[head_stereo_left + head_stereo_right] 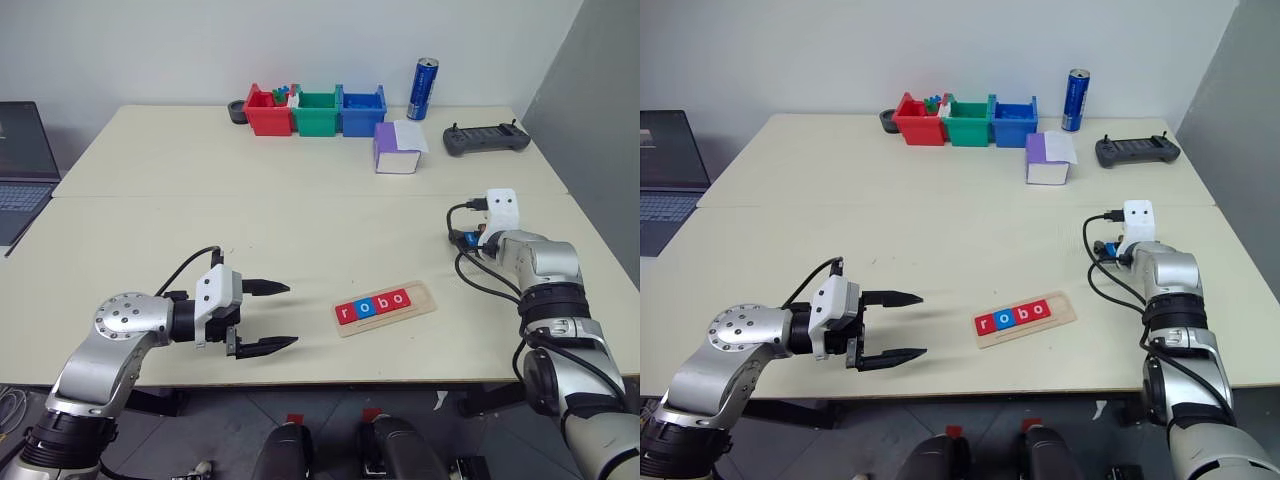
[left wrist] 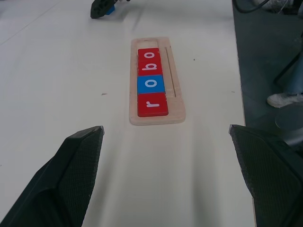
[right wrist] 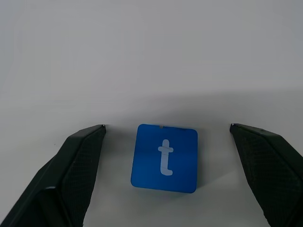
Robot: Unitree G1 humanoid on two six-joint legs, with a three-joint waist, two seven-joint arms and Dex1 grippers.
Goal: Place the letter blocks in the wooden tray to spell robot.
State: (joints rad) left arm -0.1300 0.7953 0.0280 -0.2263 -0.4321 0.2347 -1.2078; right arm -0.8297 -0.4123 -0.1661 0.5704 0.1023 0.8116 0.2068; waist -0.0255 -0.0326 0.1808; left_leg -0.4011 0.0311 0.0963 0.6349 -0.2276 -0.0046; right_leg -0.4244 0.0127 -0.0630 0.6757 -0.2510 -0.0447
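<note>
A finger faces the t block's side that must meet the red o; my right gripper will turn, taking the t block's top and bottom edges (image 3: 168,126).
The wooden tray (image 1: 385,308) lies near the table's front edge, right of centre. Several letter blocks sit in its groove: a red r (image 2: 152,104), a blue o (image 2: 151,83), a red b (image 2: 150,67) and a red o (image 2: 148,53). The slot past the last o is bare. My left gripper (image 1: 270,315) hovers open to the left of the tray, pointing at it. A blue t block (image 3: 164,157) lies flat on the table, further back and to the right of the tray. My right gripper (image 3: 168,126) is open, one finger on each side of this block, not touching it.
Red (image 1: 268,112), green (image 1: 317,112) and blue (image 1: 362,110) bins line the far edge, with a blue can (image 1: 423,88) beside them. A purple-and-white box (image 1: 398,148) and a black controller (image 1: 486,139) sit at the back right. A laptop (image 1: 20,165) is at the far left.
</note>
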